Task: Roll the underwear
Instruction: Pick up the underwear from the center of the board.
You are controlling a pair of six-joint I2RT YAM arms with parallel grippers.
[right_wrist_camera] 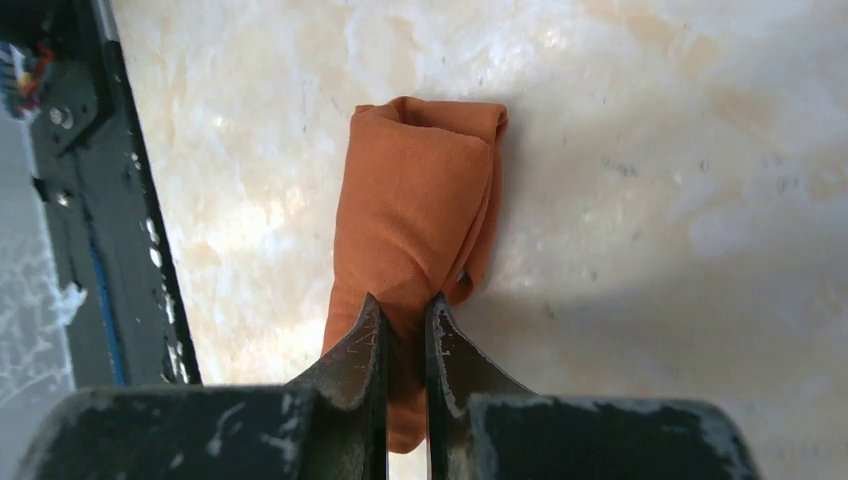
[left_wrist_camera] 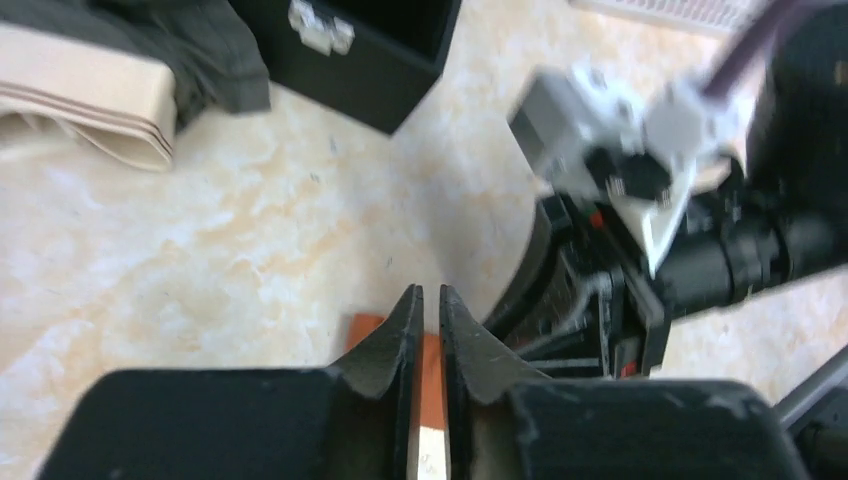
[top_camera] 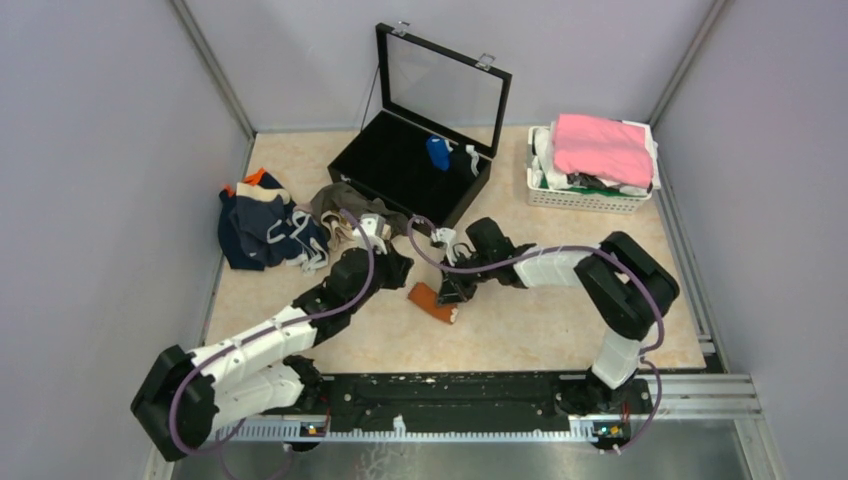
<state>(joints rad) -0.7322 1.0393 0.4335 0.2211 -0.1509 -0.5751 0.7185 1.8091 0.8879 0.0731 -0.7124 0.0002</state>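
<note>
The rust-orange underwear is to go in the open black case [top_camera: 421, 170], beside the blue item. Next, I put it down there with my right gripper.
A rust-orange underwear [right_wrist_camera: 415, 200] lies rolled into a short tube on the table [top_camera: 520, 320], in the middle [top_camera: 430, 301]. My right gripper [right_wrist_camera: 402, 300] is shut on its near end, with cloth pinched between the fingers; from above it [top_camera: 452, 292] sits at the roll's right end. My left gripper [left_wrist_camera: 427, 290] hovers just left of the roll [left_wrist_camera: 360, 328], jaws all but together with a thin slit and nothing in them; in the top view it [top_camera: 400, 268] is close to the right one. More underwear lies at the left: a navy heap [top_camera: 262, 228] and an olive-brown piece [top_camera: 340, 205].
An open black case [top_camera: 410, 165] stands behind the grippers, its lid up and a blue item [top_camera: 438, 152] inside. A white basket [top_camera: 590, 195] at the back right holds a pink cloth [top_camera: 600, 145]. The olive piece's tan waistband [left_wrist_camera: 90, 100] is near the left gripper.
</note>
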